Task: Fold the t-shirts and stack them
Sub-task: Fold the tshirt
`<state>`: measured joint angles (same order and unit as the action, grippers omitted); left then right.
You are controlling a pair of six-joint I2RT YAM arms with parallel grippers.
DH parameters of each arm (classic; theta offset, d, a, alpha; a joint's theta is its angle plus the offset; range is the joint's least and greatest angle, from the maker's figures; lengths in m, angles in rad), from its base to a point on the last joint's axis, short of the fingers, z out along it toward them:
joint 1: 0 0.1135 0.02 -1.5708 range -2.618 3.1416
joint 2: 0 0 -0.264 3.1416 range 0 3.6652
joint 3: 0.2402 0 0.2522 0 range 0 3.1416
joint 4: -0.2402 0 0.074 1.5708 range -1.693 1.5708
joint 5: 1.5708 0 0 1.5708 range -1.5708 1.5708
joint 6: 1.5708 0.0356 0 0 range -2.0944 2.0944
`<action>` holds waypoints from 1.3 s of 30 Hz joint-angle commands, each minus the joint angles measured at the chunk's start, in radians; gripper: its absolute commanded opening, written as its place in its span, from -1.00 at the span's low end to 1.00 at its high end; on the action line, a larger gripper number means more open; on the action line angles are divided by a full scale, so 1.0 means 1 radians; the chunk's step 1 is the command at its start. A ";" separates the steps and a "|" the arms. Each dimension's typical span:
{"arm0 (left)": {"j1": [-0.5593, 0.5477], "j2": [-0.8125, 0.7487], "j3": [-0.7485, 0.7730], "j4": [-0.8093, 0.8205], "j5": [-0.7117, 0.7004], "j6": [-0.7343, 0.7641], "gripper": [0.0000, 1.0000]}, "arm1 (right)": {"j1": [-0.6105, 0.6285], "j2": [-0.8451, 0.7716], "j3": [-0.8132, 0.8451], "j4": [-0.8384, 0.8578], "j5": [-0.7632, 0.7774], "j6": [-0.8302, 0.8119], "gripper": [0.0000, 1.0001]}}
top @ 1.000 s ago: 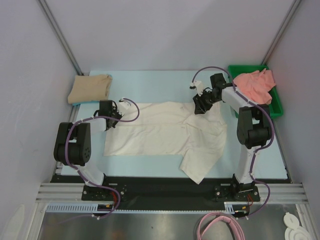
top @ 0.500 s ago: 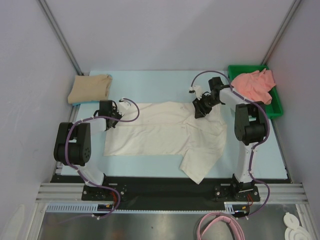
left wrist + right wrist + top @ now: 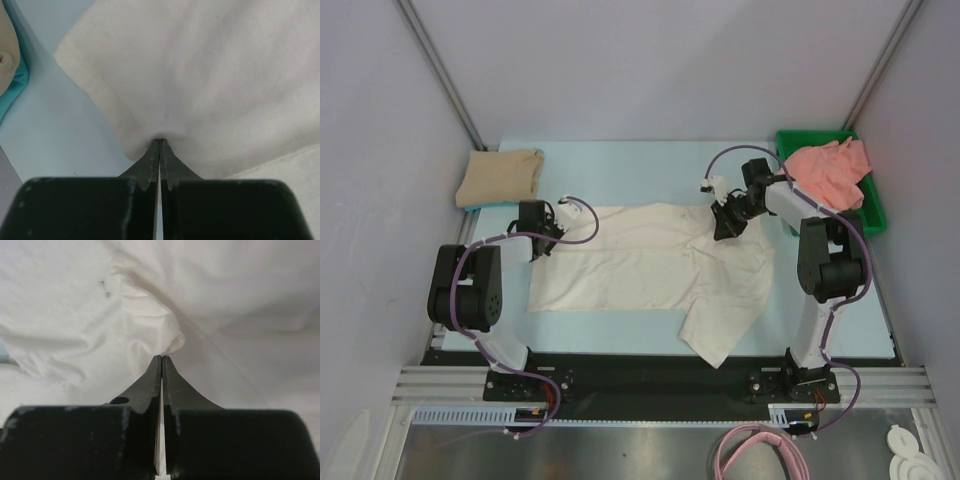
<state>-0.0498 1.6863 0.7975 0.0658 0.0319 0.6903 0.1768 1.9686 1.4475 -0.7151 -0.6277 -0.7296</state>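
Note:
The cream-white t-shirt hangs over the table's near edge, so my left gripper and my right gripper will grab its far corners [image 3: 65, 54] and pull the shirt outward.
The cream-white t-shirt [image 3: 640, 265] lies spread across the light blue table, its right part rumpled and hanging toward the near edge. My left gripper [image 3: 553, 228] is shut on the shirt's left hem; in the left wrist view the cloth [image 3: 210, 75] bunches at the closed tips [image 3: 159, 141]. At the shirt's upper right, my right gripper [image 3: 726, 226] is shut on a raised fold, and the right wrist view shows the puckered cloth [image 3: 150, 335] pinched at the tips [image 3: 161, 359]. The tan t-shirt [image 3: 501, 177] sits folded at the back left. The salmon-pink t-shirt [image 3: 828, 168] is heaped in the tray.
The green plastic tray [image 3: 871, 215] stands at the back right, beside the right arm. Grey walls close in both sides and the back. The tan shirt's edge [image 3: 6, 52] shows at the left of the left wrist view.
The right gripper has closed on a fold of the cream-white shirt and shifted slightly right and nearer. The left arm and its grip have not moved.

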 commanded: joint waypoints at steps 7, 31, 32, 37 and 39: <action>-0.004 0.010 -0.017 -0.024 0.016 0.008 -0.98 | 0.111 -0.249 -0.197 -0.027 0.003 -0.019 -1.00; 0.039 -0.088 0.123 -0.185 0.135 -0.041 -0.29 | -0.125 -0.183 -0.104 0.287 0.103 0.193 -0.16; 0.042 -0.074 0.155 -0.207 0.132 -0.051 -0.28 | -0.140 -0.154 -0.092 0.292 0.106 0.199 -0.14; 0.077 0.071 0.374 -0.363 0.131 -0.123 -0.20 | -0.169 -0.088 -0.032 0.359 0.189 0.269 -0.11; 0.090 0.104 0.432 -0.385 0.140 -0.158 -0.17 | -0.169 -0.056 -0.018 0.373 0.213 0.277 -0.11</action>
<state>0.0044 1.7374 1.1522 -0.2173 0.1398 0.6060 0.0132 1.8832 1.3758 -0.4038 -0.4744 -0.4984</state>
